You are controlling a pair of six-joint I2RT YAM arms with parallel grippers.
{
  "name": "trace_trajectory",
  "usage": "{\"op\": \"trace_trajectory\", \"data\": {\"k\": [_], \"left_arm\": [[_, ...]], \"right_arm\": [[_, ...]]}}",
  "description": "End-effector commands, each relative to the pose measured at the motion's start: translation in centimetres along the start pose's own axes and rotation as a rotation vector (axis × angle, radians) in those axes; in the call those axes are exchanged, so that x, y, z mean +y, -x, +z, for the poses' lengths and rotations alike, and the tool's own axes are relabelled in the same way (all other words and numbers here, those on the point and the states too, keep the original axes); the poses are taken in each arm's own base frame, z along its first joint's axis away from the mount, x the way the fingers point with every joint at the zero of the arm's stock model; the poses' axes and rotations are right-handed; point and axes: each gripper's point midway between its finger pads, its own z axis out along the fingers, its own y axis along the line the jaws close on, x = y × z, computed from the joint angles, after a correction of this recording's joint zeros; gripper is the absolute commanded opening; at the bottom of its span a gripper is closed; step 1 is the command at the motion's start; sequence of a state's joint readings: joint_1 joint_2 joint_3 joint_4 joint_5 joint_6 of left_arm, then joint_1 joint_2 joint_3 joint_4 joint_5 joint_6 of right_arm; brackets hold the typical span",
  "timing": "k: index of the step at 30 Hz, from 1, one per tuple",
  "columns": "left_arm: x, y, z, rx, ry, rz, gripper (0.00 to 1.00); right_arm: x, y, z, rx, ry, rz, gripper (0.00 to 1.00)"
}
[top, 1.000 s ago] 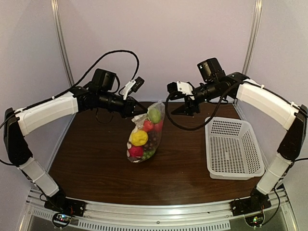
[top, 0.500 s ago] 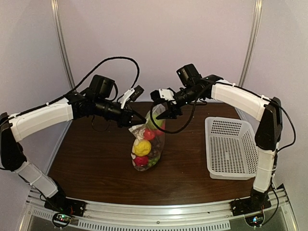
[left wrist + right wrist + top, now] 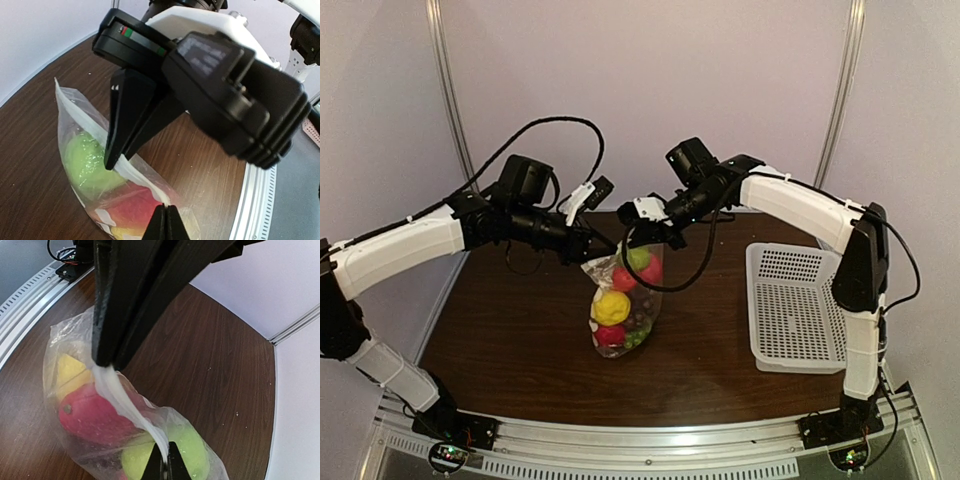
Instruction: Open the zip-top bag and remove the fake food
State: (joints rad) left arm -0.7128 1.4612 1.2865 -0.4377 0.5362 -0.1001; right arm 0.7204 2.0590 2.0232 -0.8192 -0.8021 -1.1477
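Note:
I need to move my left gripper to the bag's loose corner (image 3: 588, 268), as it pinches the zip short of that corner, while my right gripper holds the zip.
The zip-top bag (image 3: 623, 305) hangs upright over the brown table, its bottom clear of the wood. Inside it the fake food shows: a yellow lemon (image 3: 611, 307), a green fruit (image 3: 639, 258) and a red fruit (image 3: 608, 335). My left gripper (image 3: 600, 247) is shut on the bag's top edge from the left. In the left wrist view its tips (image 3: 167, 212) pinch the white zip strip (image 3: 135, 175). My right gripper (image 3: 642, 240) is shut on the same strip from the right, and its tips (image 3: 167, 462) clamp the strip (image 3: 125, 405) above the green fruit (image 3: 192, 452).
A white perforated basket (image 3: 805, 305) stands on the table's right side. Metal posts and pale walls close in the back, and a metal rail (image 3: 640, 445) runs along the near edge.
My right arm swung left to the bag's top and its jaws went from open to shut on the zip strip. The left gripper kept its grip and the bag shifted slightly.

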Motion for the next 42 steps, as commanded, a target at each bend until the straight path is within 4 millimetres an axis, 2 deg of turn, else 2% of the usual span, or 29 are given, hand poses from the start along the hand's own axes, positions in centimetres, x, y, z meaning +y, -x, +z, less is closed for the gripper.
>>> {"op": "trace_trajectory", "data": {"k": [1, 2, 3, 5, 6, 7, 9, 12, 16, 20, 23, 27, 29, 32, 35, 37, 42], "left_arm": [[1.7, 2.6, -2.3, -0.112, 0.175, 0.067, 0.19], [2.1, 2.6, -2.8, -0.139, 0.212, 0.06, 0.34], [2.2, 2.7, -3.6, -0.187, 0.244, 0.058, 0.44], [1.9, 2.3, -5.1, -0.295, 0.266, 0.062, 0.59], [1.3, 2.6, -6.2, -0.384, 0.267, 0.084, 0.74], [0.8, 2.0, -6.8, -0.43, 0.259, 0.094, 0.78], [-0.3, 0.5, -7.7, -0.49, 0.226, 0.112, 0.8], [-2.0, -1.2, -7.6, -0.493, 0.134, 0.118, 0.79], [-3.5, -2.4, -6.4, -0.459, 0.083, 0.15, 0.77], [-3.6, -2.2, -5.9, -0.466, 0.079, 0.167, 0.74], [-4.0, -1.6, -5.6, -0.503, 0.043, 0.172, 0.76], [-4.1, -0.9, -4.2, -0.5, 0.005, 0.154, 0.75], [-3.6, -0.6, -3.7, -0.5, 0.018, 0.14, 0.7], [-3.2, -0.4, -3.1, -0.49, 0.027, 0.133, 0.55], [-2.9, -0.3, -3.3, -0.502, 0.048, 0.131, 0.42], [-2.8, -0.3, -3.6, -0.519, 0.061, 0.131, 0.29], [-2.2, 0.0, -4.2, -0.548, 0.106, 0.134, 0.2]], "right_arm": [[0.2, 2.4, -1.8, -0.036, 0.007, 0.022, 0.0], [0.2, 2.8, -2.4, -0.046, 0.003, 0.037, 0.0], [0.2, 3.0, -2.9, -0.055, -0.003, 0.056, 0.0], [0.0, 4.1, -4.4, -0.088, -0.021, 0.087, 0.0], [0.2, 4.2, -4.8, -0.1, -0.021, 0.109, 0.0], [0.4, 4.4, -5.3, -0.112, -0.027, 0.126, 0.0], [0.7, 4.6, -5.9, -0.123, -0.035, 0.161, 0.0], [0.4, 4.4, -6.2, -0.114, -0.07, 0.229, 0.0], [-0.2, 3.7, -6.4, -0.092, -0.111, 0.314, 0.0], [-0.1, 3.5, -6.5, -0.087, -0.12, 0.342, 0.0], [-0.4, 3.3, -6.5, -0.084, -0.144, 0.372, 0.0], [-0.4, 3.1, -6.6, -0.081, -0.149, 0.395, 0.0], [-0.1, 3.2, -6.7, -0.086, -0.141, 0.397, 0.0], [0.1, 3.2, -6.7, -0.088, -0.147, 0.397, 0.0], [0.3, 3.0, -6.7, -0.084, -0.146, 0.402, 0.0], [0.5, 2.9, -6.7, -0.085, -0.139, 0.402, 0.0], [0.9, 3.2, -6.7, -0.099, -0.121, 0.4, 0.0]]}}
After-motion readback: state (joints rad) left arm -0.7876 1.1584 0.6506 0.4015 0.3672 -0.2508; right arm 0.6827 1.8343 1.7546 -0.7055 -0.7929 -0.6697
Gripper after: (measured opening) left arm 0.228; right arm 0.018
